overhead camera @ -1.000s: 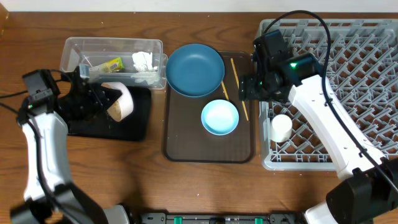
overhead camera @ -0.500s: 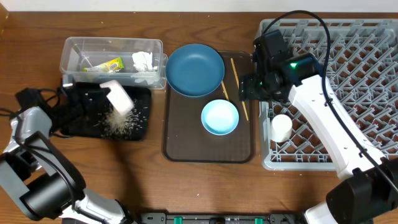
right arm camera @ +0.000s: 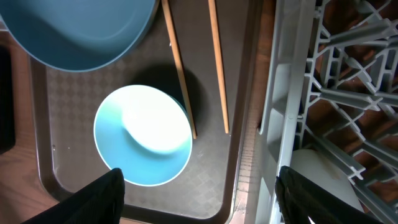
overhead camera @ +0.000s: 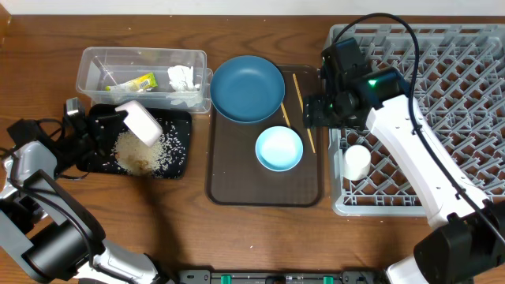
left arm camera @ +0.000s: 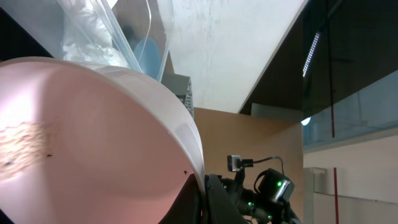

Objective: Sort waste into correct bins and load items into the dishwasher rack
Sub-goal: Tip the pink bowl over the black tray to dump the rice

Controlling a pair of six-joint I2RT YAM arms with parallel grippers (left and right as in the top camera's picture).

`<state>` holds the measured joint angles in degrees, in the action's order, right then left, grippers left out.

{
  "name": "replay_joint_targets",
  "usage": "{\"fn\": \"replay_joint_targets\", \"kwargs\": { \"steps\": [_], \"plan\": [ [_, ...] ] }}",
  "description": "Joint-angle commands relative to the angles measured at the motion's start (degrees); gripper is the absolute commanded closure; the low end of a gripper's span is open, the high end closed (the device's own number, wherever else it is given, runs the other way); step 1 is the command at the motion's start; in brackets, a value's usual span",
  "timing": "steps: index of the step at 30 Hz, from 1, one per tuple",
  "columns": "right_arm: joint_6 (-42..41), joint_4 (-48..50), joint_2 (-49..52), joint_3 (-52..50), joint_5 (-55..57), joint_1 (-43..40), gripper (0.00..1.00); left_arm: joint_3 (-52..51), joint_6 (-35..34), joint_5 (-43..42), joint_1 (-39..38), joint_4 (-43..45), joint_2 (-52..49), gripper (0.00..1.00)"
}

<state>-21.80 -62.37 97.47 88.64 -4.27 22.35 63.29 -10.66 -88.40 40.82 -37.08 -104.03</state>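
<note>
Next, my left gripper sets the white bowl down and lets go of it on the brown tray's front corner (overhead camera: 240,184), beside the light blue bowl.
My left gripper (overhead camera: 109,126) is shut on the rim of the white bowl (overhead camera: 140,122) and holds it tipped over the black tray (overhead camera: 177,118). A heap of rice (overhead camera: 142,151) lies on that tray. In the left wrist view the bowl's inside (left arm camera: 81,143) fills the lower left of the frame. The clear box (overhead camera: 95,63) holds the yellow wrapper (overhead camera: 138,81) and white tissue (overhead camera: 181,77). The dark blue plate (overhead camera: 247,88), light blue bowl (overhead camera: 278,148) and two chopsticks (overhead camera: 305,118) lie on the brown tray. My right gripper (overhead camera: 319,110) is open and empty over the tray's right edge (right arm camera: 205,199). The white cup (overhead camera: 357,162) sits in the grey rack (overhead camera: 442,95).
The brown serving tray (overhead camera: 237,185) lies mid-table between the black tray and the rack. The right wrist view shows the light blue bowl (right arm camera: 143,135), the chopsticks (right arm camera: 177,62) and the rack's left wall (right arm camera: 292,93). Bare wooden table lies in front.
My left gripper has tipped the white bowl further, and the rice has poured out into a heap on the black tray. The right arm has not moved.
</note>
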Motion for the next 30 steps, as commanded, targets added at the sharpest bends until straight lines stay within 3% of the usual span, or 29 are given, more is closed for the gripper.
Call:
{"fn": "replay_joint_targets", "kwargs": {
  "steps": [1,24,30],
  "plan": [
    [1.1,-0.2,0.4,-0.4,0.4,-0.2,0.24,1.0,-1.1,-1.7,0.2,-0.1,0.0,0.94],
    [1.3,-0.2,0.4,-0.4,0.4,-0.2,0.24,1.0,-7.2,-1.7,-0.3,3.0,1.6,0.94],
    [1.3,-0.3,0.4,-0.4,0.4,-0.2,0.24,1.0,-6.9,-0.8,-4.1,3.0,7.5,0.94]
  ]
}}
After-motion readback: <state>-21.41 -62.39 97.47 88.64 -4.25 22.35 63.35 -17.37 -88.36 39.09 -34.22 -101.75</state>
